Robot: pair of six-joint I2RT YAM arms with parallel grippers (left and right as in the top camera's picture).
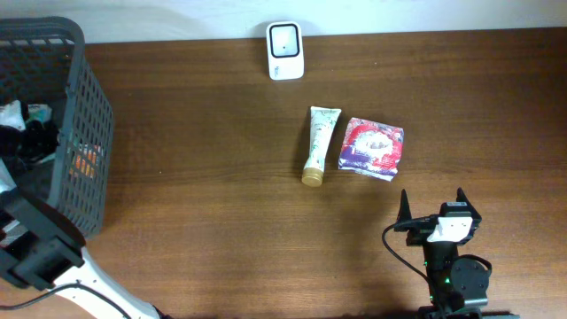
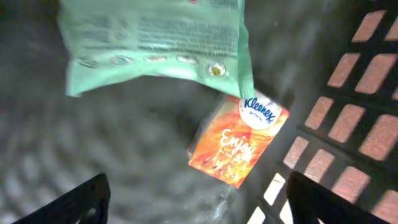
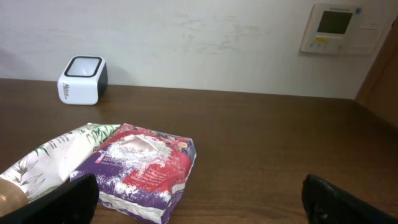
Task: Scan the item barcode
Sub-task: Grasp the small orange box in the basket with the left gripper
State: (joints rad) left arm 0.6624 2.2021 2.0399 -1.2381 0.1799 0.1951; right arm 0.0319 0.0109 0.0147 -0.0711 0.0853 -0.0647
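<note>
Next, my left gripper grips the orange Kleenex tissue pack at its uncovered end (image 1: 83, 167) (image 2: 225, 162), which is the end away from the pale green soft pack.
My left gripper (image 2: 200, 206) hangs open inside the dark mesh basket (image 1: 87, 133), with nothing between its fingers. Just ahead of it an orange Kleenex tissue pack (image 2: 239, 142) lies on the basket floor by the side wall. A pale green soft pack (image 2: 155, 43) lies beyond it and partly overlaps it. No barcode shows on either item. The white barcode scanner (image 1: 285, 50) stands at the table's far edge. My right gripper (image 1: 432, 206) rests open near the front right, empty, a short way in front of a purple and red pack (image 3: 146, 171).
A white and green tube (image 1: 319, 144) with a gold cap lies just left of the purple and red pack (image 1: 374, 148). The basket fills the left end of the table. Bare brown tabletop lies between the basket and the tube.
</note>
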